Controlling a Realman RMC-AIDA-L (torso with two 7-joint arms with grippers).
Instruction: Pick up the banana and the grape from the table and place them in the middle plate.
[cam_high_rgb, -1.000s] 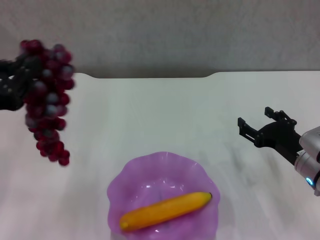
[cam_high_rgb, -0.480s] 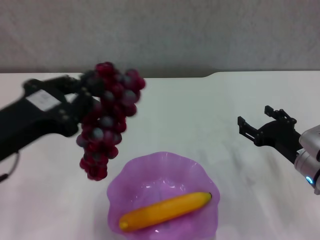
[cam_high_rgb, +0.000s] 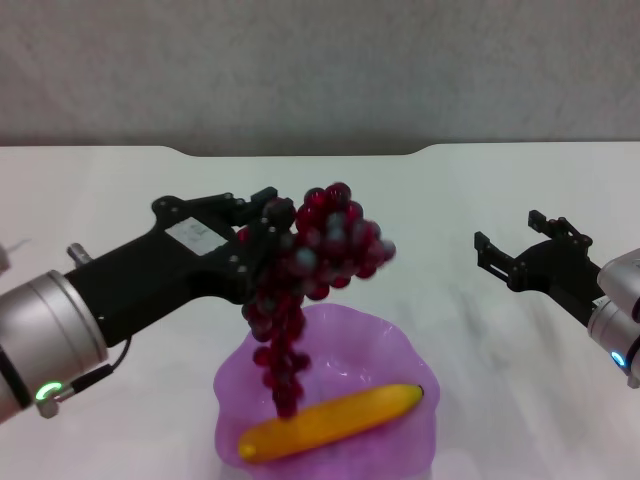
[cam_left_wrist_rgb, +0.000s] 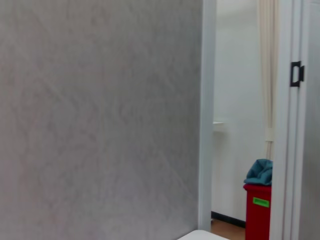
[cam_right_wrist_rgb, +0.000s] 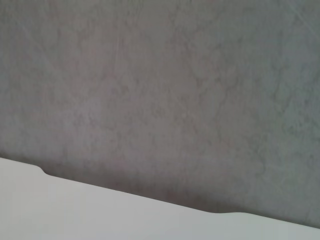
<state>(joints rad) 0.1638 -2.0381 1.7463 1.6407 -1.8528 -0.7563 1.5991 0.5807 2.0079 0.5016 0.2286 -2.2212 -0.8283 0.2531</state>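
My left gripper is going to let go of the grape bunch in the middle plate, draped over the near half of the banana (cam_high_rgb: 288, 398).
The yellow-orange banana (cam_high_rgb: 330, 422) lies inside the translucent purple middle plate (cam_high_rgb: 405, 345) at the near edge of the white table (cam_high_rgb: 450, 200). My left gripper (cam_high_rgb: 272, 222) is shut on the top of the dark red grape bunch (cam_high_rgb: 305, 275), which hangs above the plate's left half. The bunch's lower end dangles just over the banana. My right gripper (cam_high_rgb: 518, 248) stands open to the right of the plate, above the table, with nothing between its fingers.
A grey wall (cam_high_rgb: 320, 70) runs behind the table's notched far edge (cam_high_rgb: 300, 152). The left wrist view shows that wall, a doorway and a red bin (cam_left_wrist_rgb: 258, 210). In the right wrist view only the wall and the table's far edge (cam_right_wrist_rgb: 125, 200) appear.
My left arm has swung from the far left to above the plate, carrying the grape bunch with it. The right arm and the banana have not moved.
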